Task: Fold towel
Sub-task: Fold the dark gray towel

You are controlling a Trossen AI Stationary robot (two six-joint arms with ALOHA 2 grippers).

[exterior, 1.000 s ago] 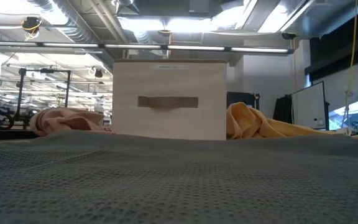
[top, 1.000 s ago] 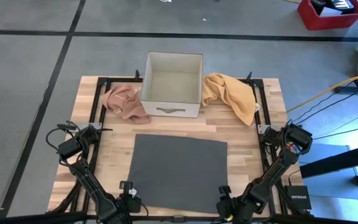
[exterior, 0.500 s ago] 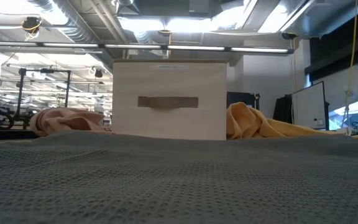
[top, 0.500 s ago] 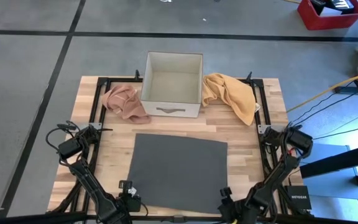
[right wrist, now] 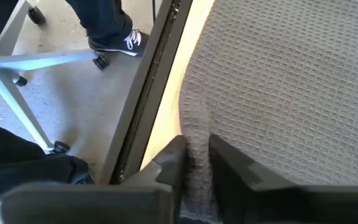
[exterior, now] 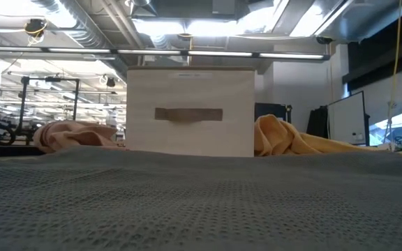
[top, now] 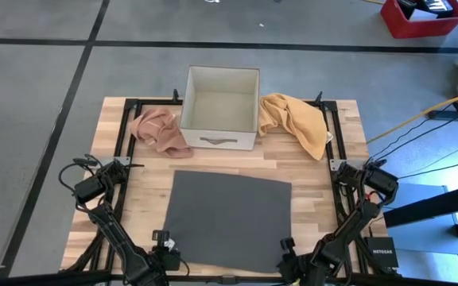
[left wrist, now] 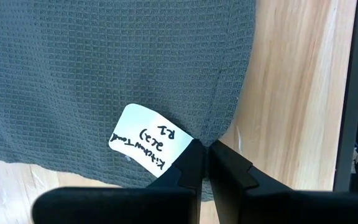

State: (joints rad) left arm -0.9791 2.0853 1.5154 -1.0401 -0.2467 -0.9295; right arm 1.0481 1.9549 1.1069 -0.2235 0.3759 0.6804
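My left gripper needs to open its fingers and pinch up the towel (left wrist: 194,126) next to the white label before lifting, because its fingers meet above the towel's flat corner.
A dark grey waffle-weave towel (top: 229,218) lies spread flat on the wooden table (top: 324,167), filling the foreground of the low view (exterior: 201,209). My left gripper (top: 165,245) stands at the towel's near left corner, shut on it beside a white handwritten label (left wrist: 148,143). My right gripper (top: 286,248) is at the near right corner, its fingers closed around a bunched ridge of the towel's edge (right wrist: 196,146). My left gripper (left wrist: 204,152) pinches the towel's corner tip (left wrist: 207,138) between its two fingers, right beside the label. It comes steeply from above. The rest of the towel lies flat on the table. My right gripper (right wrist: 196,158) pinches a raised ridge of the towel's near edge (right wrist: 194,134) between its two fingers, near the right corner. The fingers slant down and lie along that edge. One layer or several, I cannot tell. The towel beyond lies flat.
A beige open box (top: 219,107) stands at the far middle, with a pink cloth (top: 157,129) heaped at its left and a yellow cloth (top: 296,119) at its right. Black frame rails (top: 336,147) run along the table's sides. A person's shoe (right wrist: 114,37) shows beyond the right edge.
My right arm has sunk a little toward the towel's near right corner, and its wrist has rolled slightly. The towel lies as before.
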